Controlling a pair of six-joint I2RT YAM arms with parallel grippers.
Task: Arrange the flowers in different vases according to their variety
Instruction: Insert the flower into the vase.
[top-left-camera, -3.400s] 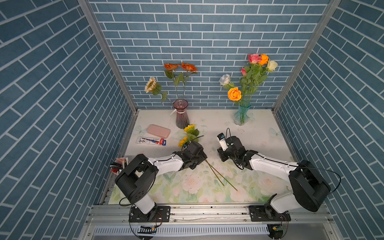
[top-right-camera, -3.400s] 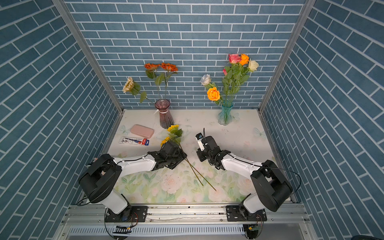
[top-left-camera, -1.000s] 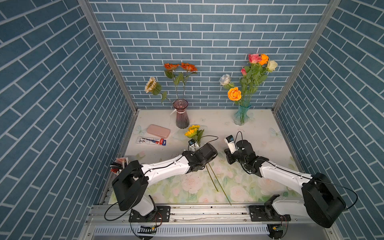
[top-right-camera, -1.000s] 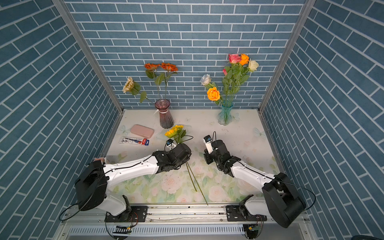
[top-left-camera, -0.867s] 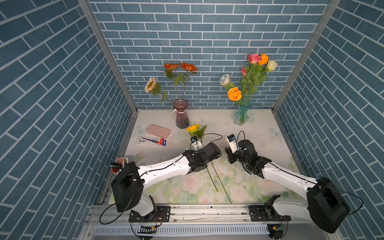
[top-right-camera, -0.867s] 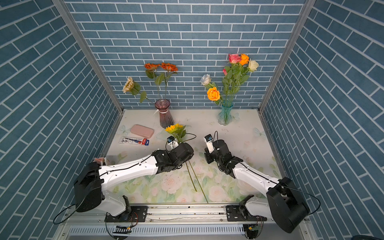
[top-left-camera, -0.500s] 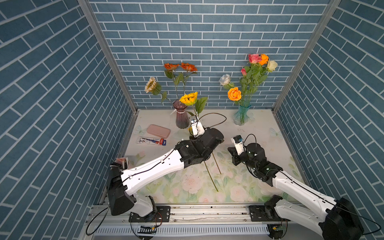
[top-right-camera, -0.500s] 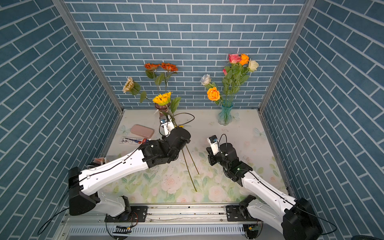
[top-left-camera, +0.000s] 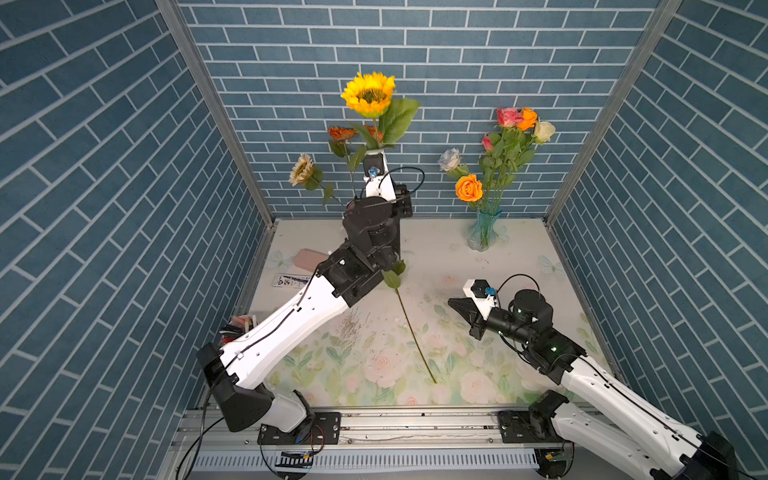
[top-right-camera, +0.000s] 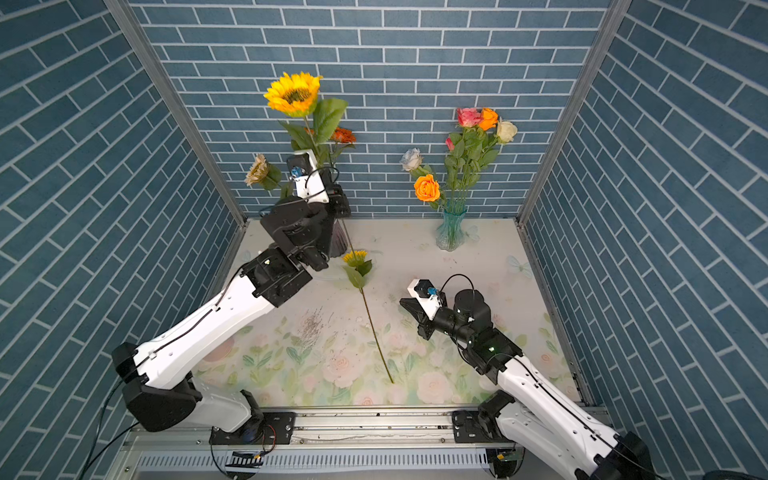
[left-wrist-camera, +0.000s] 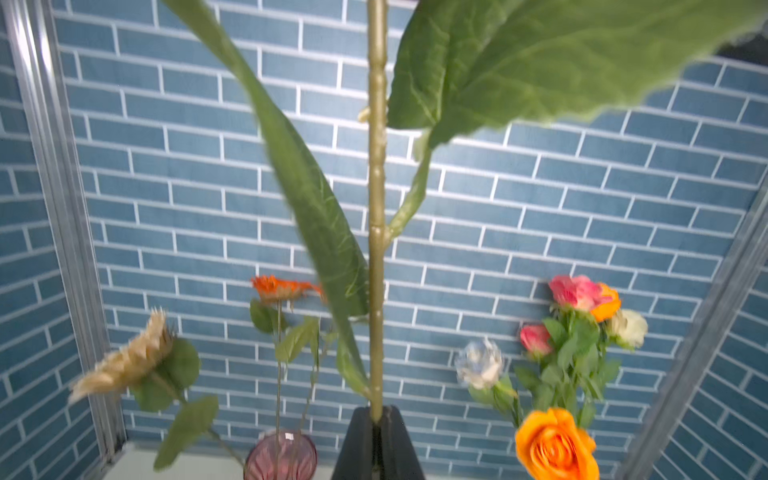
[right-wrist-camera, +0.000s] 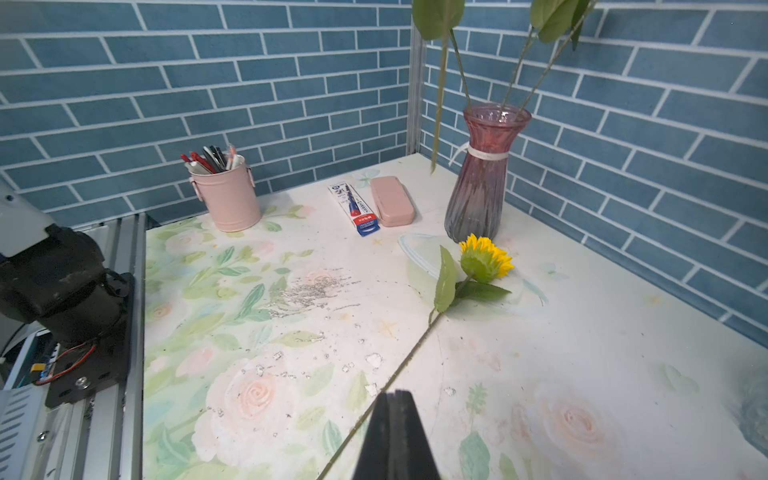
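My left gripper is going to release the big yellow sunflower in the plum-purple vase (top-left-camera: 363, 212) (left-wrist-camera: 281, 454), beside the flowers that are orange and cream.
My left gripper (left-wrist-camera: 376, 419) is shut on the stem of a big yellow sunflower (top-left-camera: 369, 93), held upright high above the plum-purple vase (right-wrist-camera: 482, 183). That vase holds two orange flowers (top-left-camera: 343, 133) and a cream one (top-left-camera: 302, 169); in a top view my left arm hides most of it. A smaller yellow sunflower (top-right-camera: 355, 257) lies on the cloth, its stem (top-left-camera: 411, 328) running toward the front. My right gripper (top-left-camera: 453, 302) hovers shut and empty just right of that stem. The aqua vase (top-left-camera: 483, 230) at the back right holds several roses (top-left-camera: 468, 188).
A pink case (top-left-camera: 309, 258) and a pen packet (top-left-camera: 291, 281) lie left of the purple vase. A pink cup of pens (right-wrist-camera: 226, 195) stands at the left edge. Brick walls close in the back and both sides.
My left arm has lifted the big sunflower off the cloth and carried it up and back over the purple vase. The right gripper has drawn away to the right and shut.
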